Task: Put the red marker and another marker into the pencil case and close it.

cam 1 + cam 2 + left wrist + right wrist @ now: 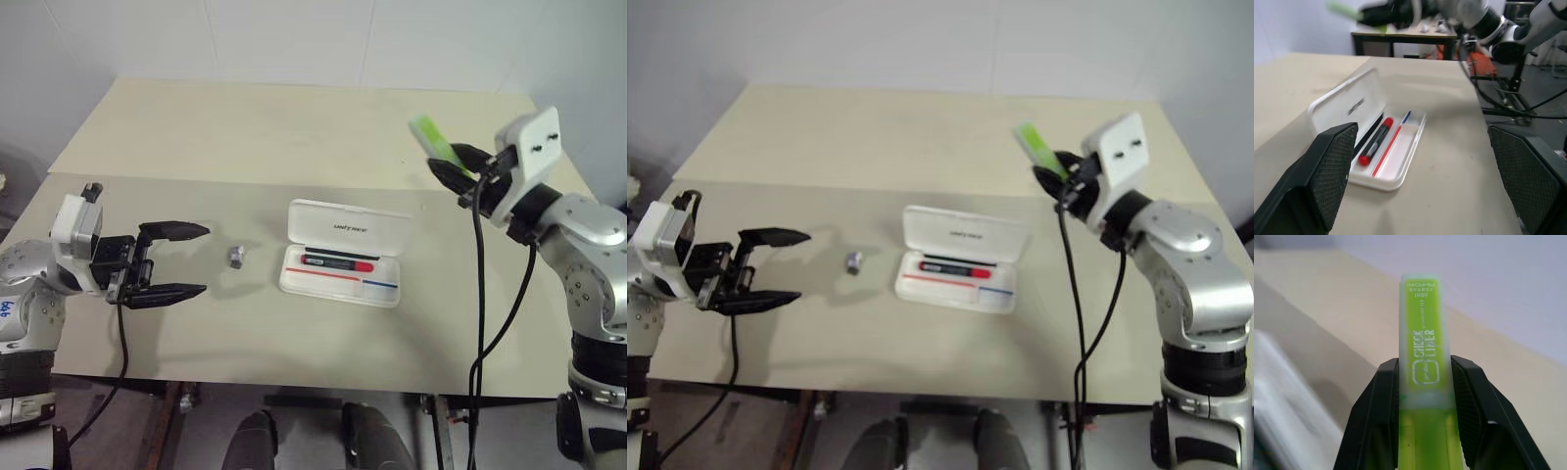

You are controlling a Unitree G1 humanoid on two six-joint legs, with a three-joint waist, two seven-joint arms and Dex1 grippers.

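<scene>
My right gripper is going to let go of the lime-green highlighter in the pencil case's front slot (328,286), along the near side of the pencil case's red piece.
The white pencil case (345,228) lies open in the middle of the table, lid tipped back. Inside its tray lies the red marker (338,261), red ends and a black middle. My right gripper (453,164) is raised above the table to the right of the case and is shut on the lime-green highlighter (431,139), which sticks out past its fingers (1376,411). To the left of the case my left gripper (176,260) hovers open, pointing at it with nothing between its fingers (1317,176).
A small grey object (236,257) lies on the table between my left gripper and the case. A seam runs across the tabletop (265,137) behind the case. Black cables hang from both wrists over the front edge.
</scene>
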